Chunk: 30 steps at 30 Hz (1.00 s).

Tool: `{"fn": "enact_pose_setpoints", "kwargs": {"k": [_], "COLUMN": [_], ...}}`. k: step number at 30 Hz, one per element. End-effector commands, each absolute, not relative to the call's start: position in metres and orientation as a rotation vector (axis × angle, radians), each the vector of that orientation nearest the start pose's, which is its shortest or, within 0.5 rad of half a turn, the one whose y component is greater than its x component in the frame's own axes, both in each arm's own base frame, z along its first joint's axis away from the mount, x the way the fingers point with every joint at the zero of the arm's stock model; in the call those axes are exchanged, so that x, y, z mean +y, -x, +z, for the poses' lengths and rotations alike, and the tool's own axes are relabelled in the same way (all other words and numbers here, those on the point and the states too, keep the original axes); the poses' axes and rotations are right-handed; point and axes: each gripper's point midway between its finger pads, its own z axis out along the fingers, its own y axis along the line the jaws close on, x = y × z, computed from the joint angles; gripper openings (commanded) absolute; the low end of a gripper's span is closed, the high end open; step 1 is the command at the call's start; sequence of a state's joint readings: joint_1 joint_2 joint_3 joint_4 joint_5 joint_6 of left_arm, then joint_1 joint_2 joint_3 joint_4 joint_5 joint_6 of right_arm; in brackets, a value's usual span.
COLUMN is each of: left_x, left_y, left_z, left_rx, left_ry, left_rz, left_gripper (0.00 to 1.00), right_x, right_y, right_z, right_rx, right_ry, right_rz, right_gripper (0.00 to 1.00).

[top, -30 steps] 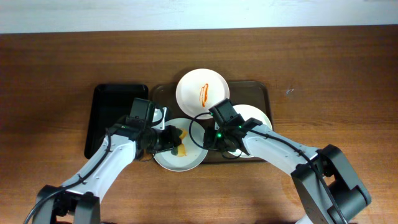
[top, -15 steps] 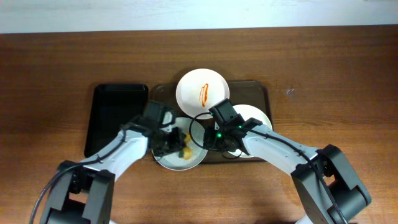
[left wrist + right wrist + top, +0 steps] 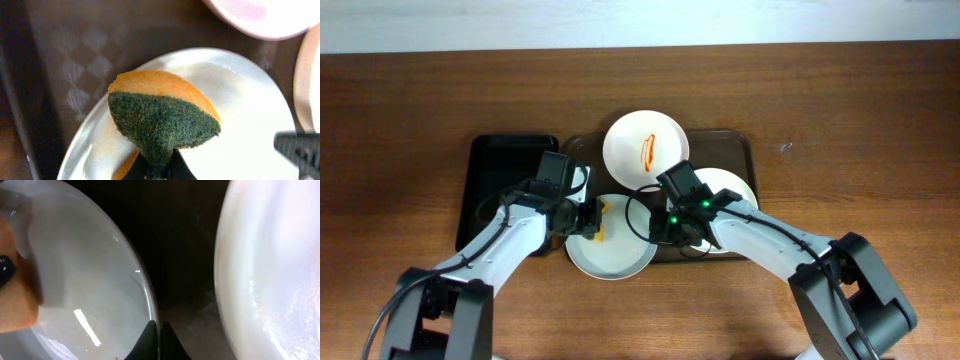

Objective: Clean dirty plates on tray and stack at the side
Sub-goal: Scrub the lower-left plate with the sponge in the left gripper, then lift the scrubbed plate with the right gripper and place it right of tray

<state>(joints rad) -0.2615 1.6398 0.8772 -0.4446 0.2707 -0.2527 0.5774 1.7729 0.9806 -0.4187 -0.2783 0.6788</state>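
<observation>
Next, my right gripper releases the white plate on the bare table [image 3: 813, 185] beside the brown tray, across from the black tray.
A white plate [image 3: 615, 255] lies at the front left of the brown tray [image 3: 735, 145], its front over the tray's rim. My left gripper [image 3: 592, 222] is shut on a yellow-and-green sponge [image 3: 160, 117] held over the plate's left part [image 3: 235, 125]. My right gripper [image 3: 660, 228] is shut on the plate's right rim [image 3: 147, 300]. A second plate [image 3: 645, 150] with an orange-red streak sits at the tray's back. A third plate [image 3: 732, 190] lies at the right under my right arm, and shows in the right wrist view [image 3: 270, 270].
A smaller black tray [image 3: 495, 175] sits left of the brown tray, with my left arm over it. Bare wooden table [image 3: 860, 120] lies all round. A white wall edge runs along the back.
My left gripper moved the sponge from the middle of the front plate to its left part. The orange sauce smear there is gone. The right gripper has not moved.
</observation>
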Motion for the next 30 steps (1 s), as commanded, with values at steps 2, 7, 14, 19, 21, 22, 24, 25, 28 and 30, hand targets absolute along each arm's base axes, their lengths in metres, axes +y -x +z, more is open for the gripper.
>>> {"fn": "enact_pose_setpoints", "kwargs": {"k": [2, 7, 14, 19, 21, 22, 24, 25, 28, 30], "left_x": [-0.122, -0.067, 0.016, 0.034, 0.034, 0.034, 0.034, 0.034, 0.034, 0.034], "left_y": [-0.326, -0.342, -0.346, -0.344, -0.343, -0.343, -0.342, -0.342, -0.342, -0.342], "left_z": [0.078, 0.110, 0.102, 0.089, 0.080, 0.076, 0.073, 0.073, 0.073, 0.073], "left_rx": [2.732, 2.656, 2.644, 2.673, 2.703, 2.715, 2.722, 2.722, 2.722, 2.722], "left_ry": [-0.104, 0.076, 0.301, 0.344, 0.346, 0.346, 0.346, 0.346, 0.346, 0.346], "left_rz": [-0.520, -0.380, -0.005, 0.109, 0.113, 0.114, 0.115, 0.115, 0.115, 0.115], "left_gripper": [0.00, 0.00, 0.00, 0.00, 0.00, 0.00, 0.00, 0.00, 0.00, 0.00], "right_x": [0.245, 0.217, 0.166, 0.165, 0.181, 0.185, 0.189, 0.190, 0.190, 0.189], "right_y": [-0.291, -0.316, -0.351, -0.359, -0.354, -0.352, -0.348, -0.347, -0.349, -0.349], "right_z": [0.030, 0.077, 0.138, 0.185, 0.198, 0.205, 0.216, 0.217, 0.220, 0.223], "right_rx": [2.883, 2.722, 2.514, 2.257, 2.166, 2.124, 2.060, 2.057, 2.040, 2.030], "right_ry": [0.134, 0.218, 0.289, 0.362, 0.430, 0.444, 0.426, 0.426, 0.406, 0.393], "right_rz": [0.641, 0.387, -0.090, -0.475, -0.545, -0.582, -0.634, -0.632, -0.638, -0.647], "right_gripper": [0.04, 0.04, 0.04, 0.04, 0.04, 0.04, 0.04, 0.04, 0.04, 0.04]}}
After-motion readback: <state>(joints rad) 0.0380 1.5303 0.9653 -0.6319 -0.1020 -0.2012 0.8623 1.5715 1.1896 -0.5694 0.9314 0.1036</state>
